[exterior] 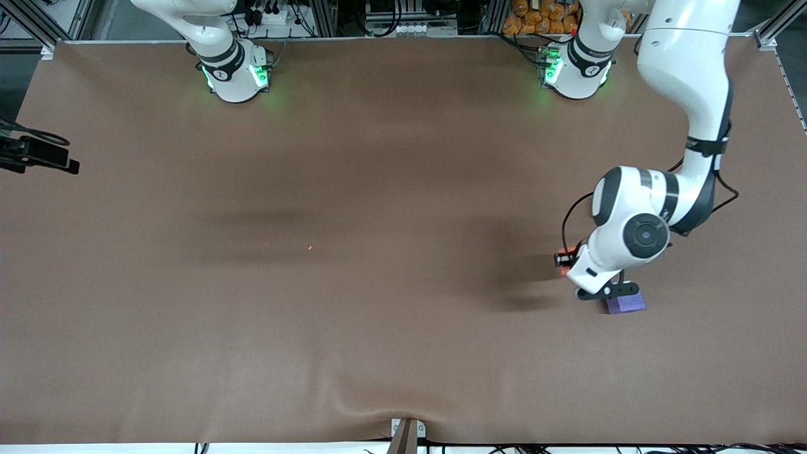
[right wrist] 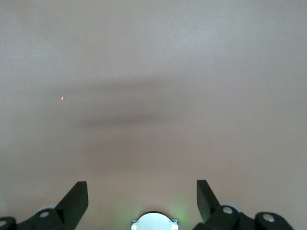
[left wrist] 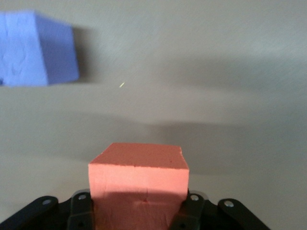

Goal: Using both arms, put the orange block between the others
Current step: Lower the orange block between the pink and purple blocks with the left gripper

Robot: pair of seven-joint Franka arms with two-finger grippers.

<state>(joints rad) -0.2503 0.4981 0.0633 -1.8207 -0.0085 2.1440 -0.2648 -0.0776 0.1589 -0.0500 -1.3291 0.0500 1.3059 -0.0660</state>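
Note:
Next, my left gripper releases the orange block onto the mat a short gap (exterior: 614, 252) (left wrist: 42, 167) behind the purple cube, setting it down there.
My left gripper (left wrist: 137, 211) is shut on the orange block (left wrist: 138, 177), a salmon-orange cube squeezed between both fingers. In the front view the block (exterior: 565, 254) peeks out at the left gripper (exterior: 563, 259), low over the table toward the left arm's end. I cannot tell whether it touches the table. A purple cube (exterior: 625, 304), one of the others, sits on the table close beside the left wrist and nearer the front camera. The left wrist view shows the purple cube (left wrist: 33, 48) apart from the held block. My right gripper (right wrist: 141, 189) is open over bare table, holding nothing.
The brown mat (exterior: 378, 189) covers the whole table. A tiny orange speck (exterior: 309, 248) lies near the middle. My black right gripper juts in at the edge. Both green-lit bases (exterior: 236, 72) stand along the back edge.

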